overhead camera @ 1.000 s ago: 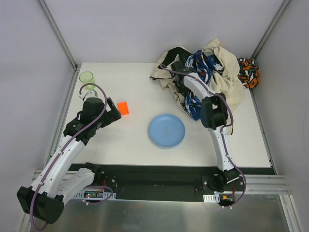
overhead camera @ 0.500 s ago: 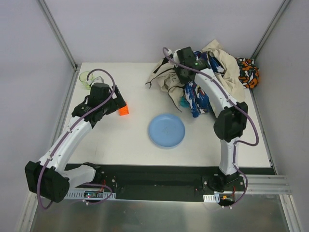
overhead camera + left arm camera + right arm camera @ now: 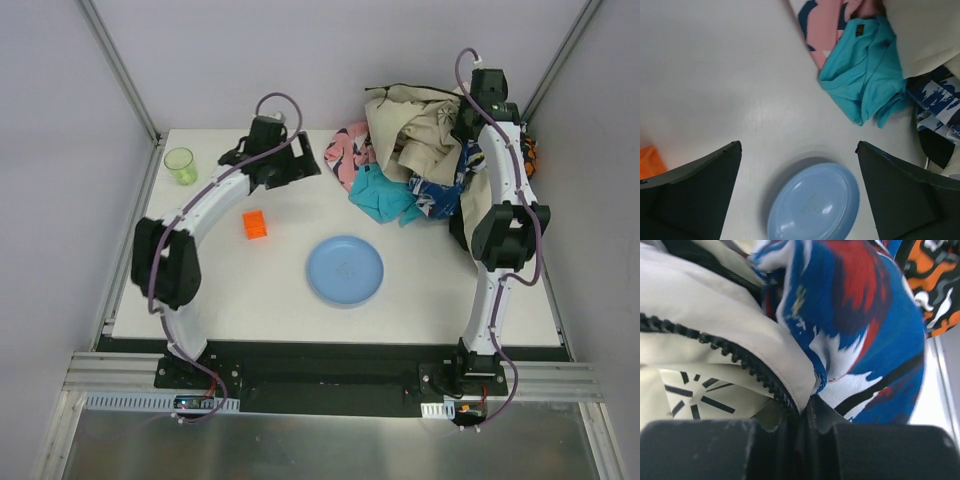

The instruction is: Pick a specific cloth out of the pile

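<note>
My left gripper needs to close on the teal cloth, at its side (image 3: 401, 204) (image 3: 892, 100) next to the blue-white patterned cloth, by the beige garment's corner.
The teal cloth (image 3: 385, 197) lies crumpled and uncovered at the near left edge of the pile (image 3: 430, 150). It also shows in the left wrist view (image 3: 865, 75), between a pink patterned cloth (image 3: 345, 155) and a blue-white patterned cloth (image 3: 440, 195). My right gripper (image 3: 468, 122) is raised at the back right. In the right wrist view it is shut (image 3: 807, 412) on the edge of the beige garment with black trim (image 3: 705, 315), with blue-white-red fabric (image 3: 855, 315) pressed beside it. My left gripper (image 3: 298, 163) is open and empty (image 3: 799, 146), left of the pile and apart from the teal cloth.
A blue plate (image 3: 345, 270) sits in the middle of the table, near of the teal cloth. An orange block (image 3: 255, 223) lies left of it and a green cup (image 3: 180, 163) stands at the far left. An orange-black cloth (image 3: 528, 150) lies by the right wall.
My right gripper has pulled the beige garment up and to the back right, uncovering the teal and pink cloths. My left arm has swung from the orange block toward the pile.
</note>
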`<state>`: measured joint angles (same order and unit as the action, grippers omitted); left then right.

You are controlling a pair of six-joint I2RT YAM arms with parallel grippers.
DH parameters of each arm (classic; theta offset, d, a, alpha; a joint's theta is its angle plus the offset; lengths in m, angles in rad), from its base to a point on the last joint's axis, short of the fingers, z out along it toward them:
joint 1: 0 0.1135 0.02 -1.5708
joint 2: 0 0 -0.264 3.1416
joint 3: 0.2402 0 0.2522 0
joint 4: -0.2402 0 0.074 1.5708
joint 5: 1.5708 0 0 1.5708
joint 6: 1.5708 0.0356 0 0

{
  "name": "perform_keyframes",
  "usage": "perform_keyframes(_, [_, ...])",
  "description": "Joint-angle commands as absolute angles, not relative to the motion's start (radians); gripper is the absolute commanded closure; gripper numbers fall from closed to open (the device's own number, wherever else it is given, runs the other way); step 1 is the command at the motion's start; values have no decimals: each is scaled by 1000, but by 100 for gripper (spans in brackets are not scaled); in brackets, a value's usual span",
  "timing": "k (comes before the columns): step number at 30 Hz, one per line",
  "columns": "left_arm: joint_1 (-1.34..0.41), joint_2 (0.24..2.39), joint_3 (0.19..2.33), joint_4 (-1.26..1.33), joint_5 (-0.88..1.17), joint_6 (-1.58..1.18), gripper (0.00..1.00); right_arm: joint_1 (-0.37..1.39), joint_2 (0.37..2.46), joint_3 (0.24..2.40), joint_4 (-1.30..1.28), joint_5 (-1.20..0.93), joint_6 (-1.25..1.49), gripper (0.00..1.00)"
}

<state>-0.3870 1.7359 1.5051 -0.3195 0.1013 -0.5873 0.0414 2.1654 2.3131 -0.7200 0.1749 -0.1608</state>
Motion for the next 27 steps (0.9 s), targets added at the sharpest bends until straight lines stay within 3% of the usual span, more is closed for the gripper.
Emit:
perform_keyframes(1, [-471, 1960, 1740, -273, 288, -586, 1, 3, 2299, 2341, -756, 158, -9, 100])
perform_keyframes(5, [-546, 2179, 1958, -273, 435, -589, 1, -44, 2321, 2295, -767, 152, 89, 100])
perform_keyframes(10, [-617, 2365, 2172, -273, 474, -623, 1, -83, 2322, 2264, -782, 137, 144, 100])
perform_keyframes(16, [-660, 2471, 2204, -276, 382, -655, 1, -117, 2296, 2208, -767, 77, 149, 100])
perform_keyframes(21, [-689, 2540, 2243, -299, 213, -686, 10, -118, 2238, 2117, -709, 31, 138, 100])
perform_keyframes(25, [-701, 2624, 2345, -302, 233, -732, 13, -118, 2218, 2069, -693, 9, 130, 100])
perform_keyframes(27, [-707, 2661, 2397, -304, 267, -755, 22, -118, 2210, 2057, -690, 11, 126, 99])
